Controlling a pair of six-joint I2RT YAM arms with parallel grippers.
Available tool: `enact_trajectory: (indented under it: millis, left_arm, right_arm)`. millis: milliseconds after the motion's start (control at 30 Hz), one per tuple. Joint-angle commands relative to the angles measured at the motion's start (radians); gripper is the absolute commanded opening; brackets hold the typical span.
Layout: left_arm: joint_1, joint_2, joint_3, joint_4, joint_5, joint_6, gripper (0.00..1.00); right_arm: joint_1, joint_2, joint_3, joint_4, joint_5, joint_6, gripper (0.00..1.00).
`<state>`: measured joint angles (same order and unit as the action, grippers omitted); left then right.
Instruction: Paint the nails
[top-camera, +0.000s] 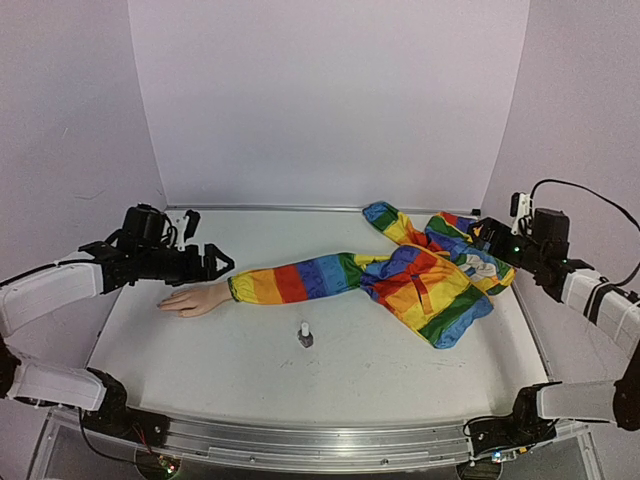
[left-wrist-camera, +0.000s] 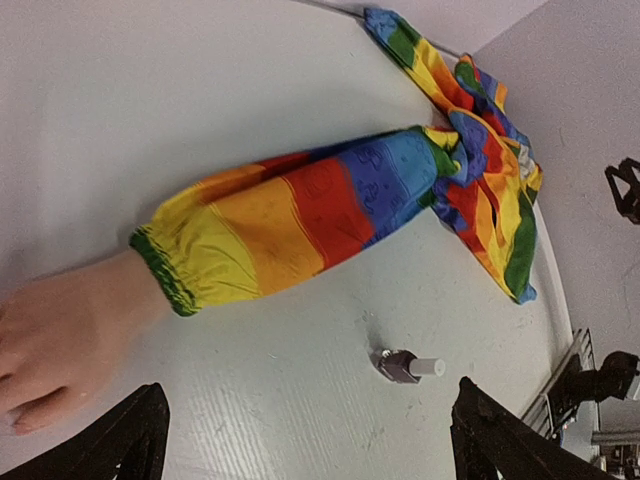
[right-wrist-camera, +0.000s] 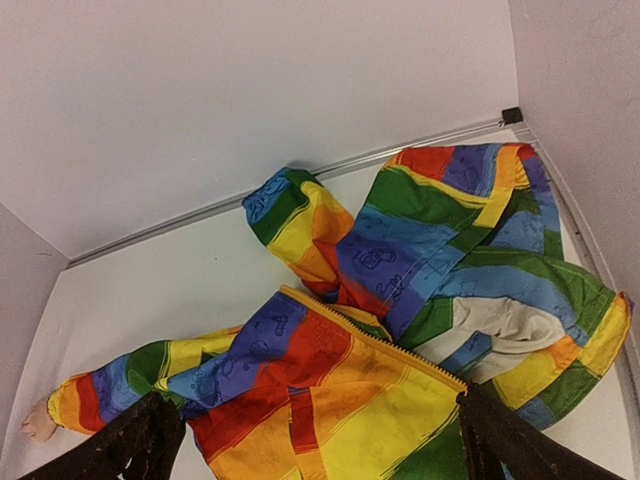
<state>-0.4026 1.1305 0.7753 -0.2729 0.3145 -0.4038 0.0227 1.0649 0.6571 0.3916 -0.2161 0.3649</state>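
Observation:
The robot's left gripper should next go to the small grey polish bottle in front of the sleeve and close on the bottle's white cap (top-camera: 305, 327) (left-wrist-camera: 428, 367).
The pale mannequin hand (top-camera: 193, 300) lies palm down at the table's left, coming out of a rainbow-striped sleeve (top-camera: 292, 282). Its nails are too small to make out in the top view. In the left wrist view the hand (left-wrist-camera: 55, 335) sits at the left edge, fingertips partly cut off. The small grey polish bottle (top-camera: 305, 336) with a white cap stands in front of the sleeve and also shows in the left wrist view (left-wrist-camera: 405, 366). My left gripper (top-camera: 215, 262) is open and empty, just behind the wrist. My right gripper (top-camera: 487, 238) is open and empty over the jacket.
The rainbow jacket body (top-camera: 432, 287) lies crumpled at the right, its hood and second sleeve (top-camera: 390, 220) toward the back wall. It fills the right wrist view (right-wrist-camera: 400, 330). White walls enclose the table on three sides.

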Motion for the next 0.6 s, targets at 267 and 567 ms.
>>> enact_trajectory:
  millis: [267, 567]
  left_arm:
    - [-0.256, 0.226, 0.11, 0.086, 0.045, -0.121, 0.99]
    - [-0.43, 0.426, 0.338, -0.102, -0.139, -0.012, 0.91]
  right_arm:
    - [0.095, 0.157, 0.116, 0.034, -0.083, 0.11, 0.98]
    - [0.256, 0.26, 0.233, -0.057, 0.008, 0.051, 0.98]
